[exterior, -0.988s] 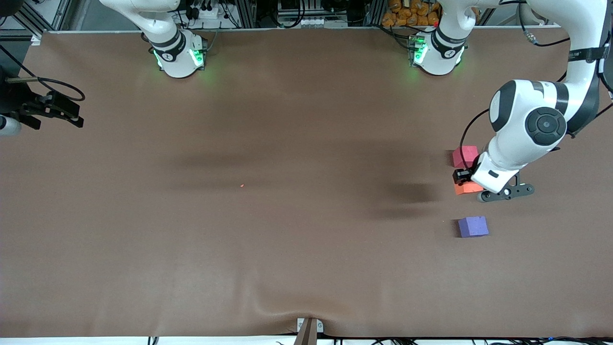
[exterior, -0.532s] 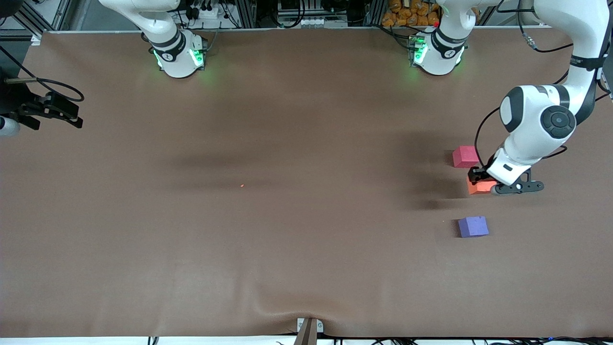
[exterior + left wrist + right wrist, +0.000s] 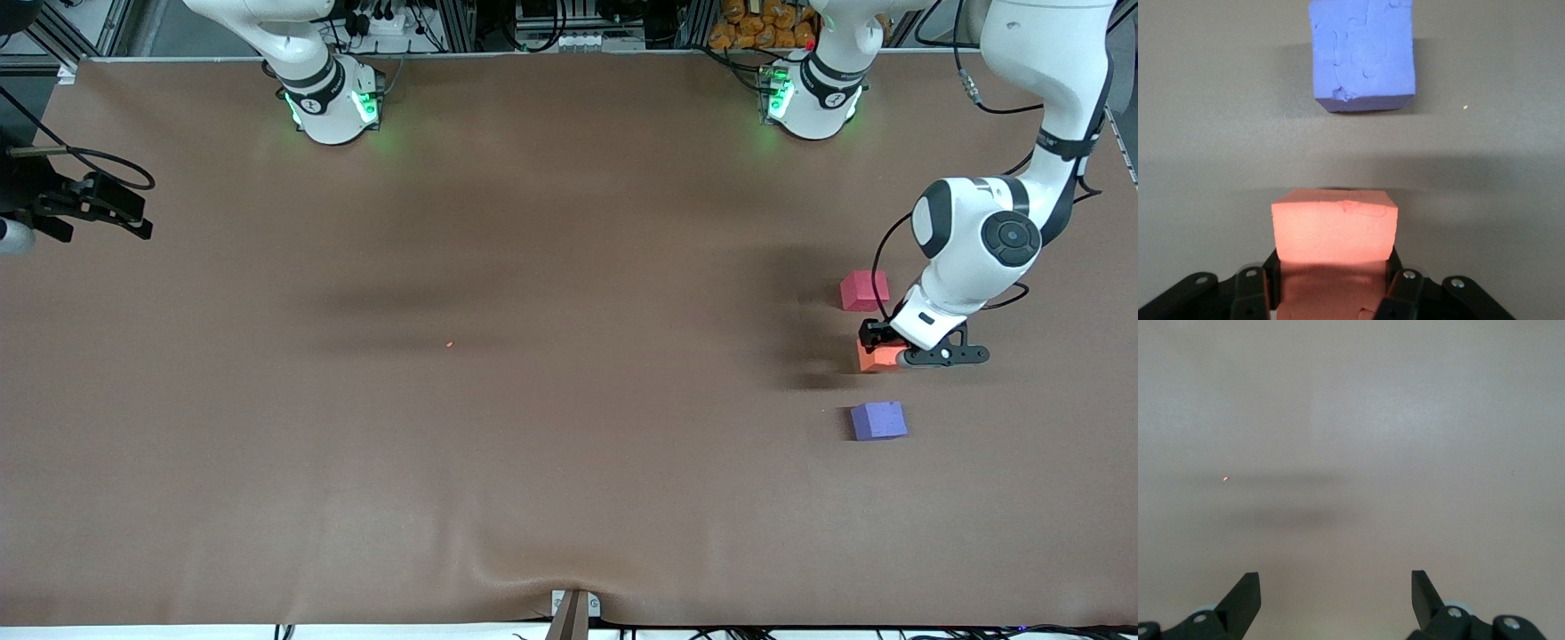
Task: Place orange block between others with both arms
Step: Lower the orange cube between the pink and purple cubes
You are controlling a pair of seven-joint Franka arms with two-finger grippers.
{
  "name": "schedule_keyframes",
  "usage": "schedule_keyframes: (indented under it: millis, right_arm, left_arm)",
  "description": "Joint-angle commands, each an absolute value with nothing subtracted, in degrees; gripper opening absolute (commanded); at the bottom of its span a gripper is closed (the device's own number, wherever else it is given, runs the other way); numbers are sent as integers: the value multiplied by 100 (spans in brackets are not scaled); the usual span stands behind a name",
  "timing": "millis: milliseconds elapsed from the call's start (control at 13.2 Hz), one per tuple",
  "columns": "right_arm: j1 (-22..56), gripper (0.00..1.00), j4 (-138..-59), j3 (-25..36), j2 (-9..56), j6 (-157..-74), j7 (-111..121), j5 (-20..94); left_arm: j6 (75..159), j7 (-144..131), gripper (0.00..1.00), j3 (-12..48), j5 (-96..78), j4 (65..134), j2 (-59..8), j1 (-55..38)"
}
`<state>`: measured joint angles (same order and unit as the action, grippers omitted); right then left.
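Observation:
My left gripper will release the orange block, now held low in the gap, on the cloth (image 3: 867,361) (image 3: 1363,219) between the red-pink cube and the purple-blue cube.
The orange block (image 3: 877,358) is gripped on two opposite sides by my left gripper (image 3: 875,343), which is shut on it. It sits low in the gap between the red-pink cube (image 3: 864,290) and the purple-blue cube (image 3: 878,420); I cannot tell if it touches the table. In the left wrist view the orange block (image 3: 1335,230) is between the fingers (image 3: 1401,287), with the purple-blue cube (image 3: 1361,53) a short way off. My right gripper (image 3: 133,218) waits open at the right arm's end of the table, and the right wrist view shows the right gripper (image 3: 1336,587) over bare cloth.
The brown table cloth (image 3: 569,267) covers the whole table. A tiny orange speck (image 3: 450,344) lies near the middle. A fold in the cloth and a small metal bracket (image 3: 573,609) sit at the edge nearest the front camera.
My left gripper has carried the orange block first toward the left arm's end, then back and lower, into line between the two cubes. The right arm has not moved.

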<state>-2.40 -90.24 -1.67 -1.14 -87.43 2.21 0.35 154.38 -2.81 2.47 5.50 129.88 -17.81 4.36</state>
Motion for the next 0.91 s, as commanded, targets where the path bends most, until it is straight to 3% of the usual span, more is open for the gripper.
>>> schedule_keyframes:
  millis: [0,760,836]
  right_arm:
    - [-185,100,-9079,-132,-167,-8789,114,-35]
    - [-149,100,-9105,-132,-114,-8807,114,-35]
    - [-149,100,-9097,-132,-114,-8807,114,-26]
  left_arm:
    - [15732,-123,0,343,615,13025,-1889,580]
    - [16005,-114,0,492,615,12999,-2197,580]
    - [16005,-114,7,492,615,12973,-2223,571]
